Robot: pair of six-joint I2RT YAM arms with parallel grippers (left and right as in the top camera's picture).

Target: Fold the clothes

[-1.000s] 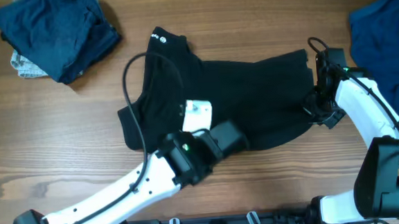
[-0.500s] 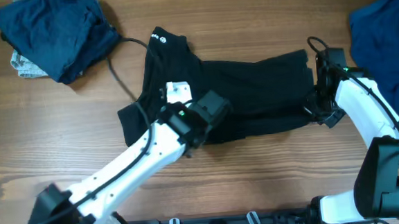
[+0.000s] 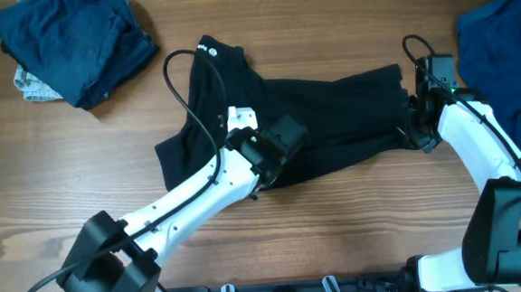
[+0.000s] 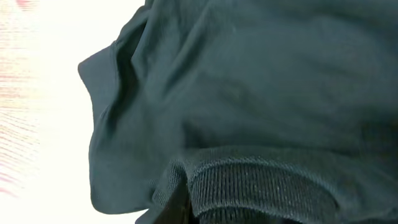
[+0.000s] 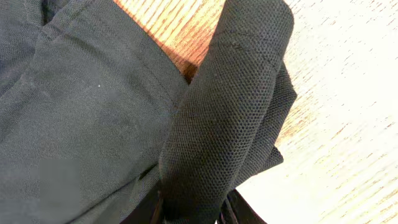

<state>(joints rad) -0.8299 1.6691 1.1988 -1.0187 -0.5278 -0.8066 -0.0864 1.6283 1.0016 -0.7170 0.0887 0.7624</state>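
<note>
The shirt's ribbed hem arches at my left gripper, so I need to flatten it, open and regrip nearer the hem's end (image 4: 164, 190).
A black shirt (image 3: 331, 114) lies across the middle of the table, with a tiny white label (image 3: 206, 48) at its far left tip. My left gripper (image 3: 283, 145) rests over the shirt's near part, shut on the ribbed hem (image 4: 261, 193), which it has pulled up over the body. Black cloth fills most of the left wrist view. My right gripper (image 3: 418, 123) is at the shirt's right edge. A thick rolled fold (image 5: 230, 106) stands up from between the right gripper's (image 5: 193, 214) jaws, which are opening around it.
A dark navy pile (image 3: 73, 44) lies at the back left, with a pale patterned piece (image 3: 28, 85) under it. A royal blue garment (image 3: 499, 50) lies at the right edge. The left arm's black cable (image 3: 175, 88) loops over the shirt's left side.
The left gripper has moved from the shirt's near edge up and slightly right, carrying the hem over the body. The right gripper has shifted a little toward the back.
</note>
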